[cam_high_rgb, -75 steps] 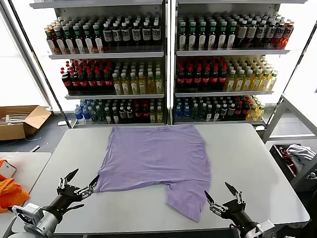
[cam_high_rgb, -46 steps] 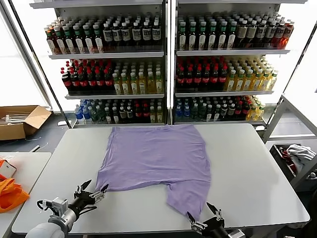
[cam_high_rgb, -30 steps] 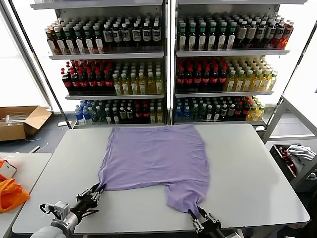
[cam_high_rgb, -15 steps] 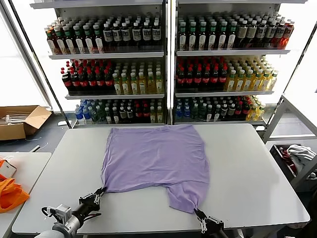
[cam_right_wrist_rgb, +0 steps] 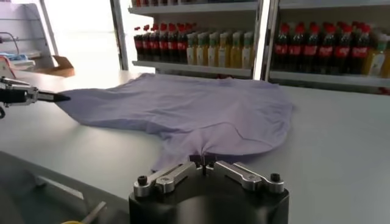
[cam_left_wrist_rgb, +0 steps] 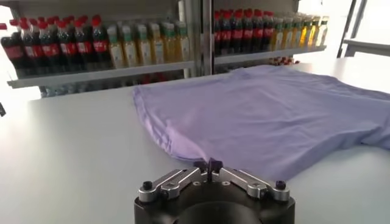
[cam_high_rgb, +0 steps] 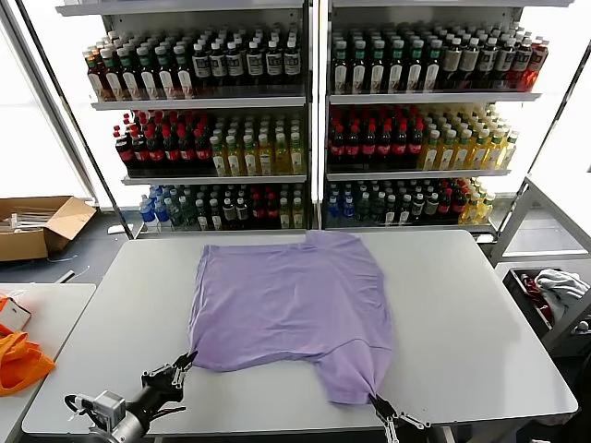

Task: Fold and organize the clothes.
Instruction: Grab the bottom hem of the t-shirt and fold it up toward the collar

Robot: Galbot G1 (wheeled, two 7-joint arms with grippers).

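Next, my right gripper lets go of the lavender T-shirt's near tip on the shirt's body [cam_high_rgb: 355,288] [cam_right_wrist_rgb: 245,101], just short of its far sleeve.
The lavender T-shirt [cam_high_rgb: 286,300] lies spread on the grey table [cam_high_rgb: 462,305], plain side up. My left gripper [cam_high_rgb: 185,362] is shut on the shirt's near left corner at the front of the table; the left wrist view shows the fabric [cam_left_wrist_rgb: 262,115] pinched between the closed fingertips [cam_left_wrist_rgb: 209,165]. My right gripper [cam_high_rgb: 377,402] is shut on the near right tip of the shirt by the table's front edge; the right wrist view shows the cloth [cam_right_wrist_rgb: 183,109] gathered into the closed fingertips [cam_right_wrist_rgb: 202,159]. The left gripper also shows far off in the right wrist view [cam_right_wrist_rgb: 58,96].
Shelves of bottled drinks [cam_high_rgb: 305,120] stand behind the table. A cardboard box [cam_high_rgb: 37,226] sits at far left, an orange cloth [cam_high_rgb: 17,362] on a side table at left, and a white and red cloth pile [cam_high_rgb: 554,284] in a bin at right.
Both grippers came in to the shirt's near corners, shut on them and pulled back toward me. The shirt's near edge shifted and its near right part drew in.
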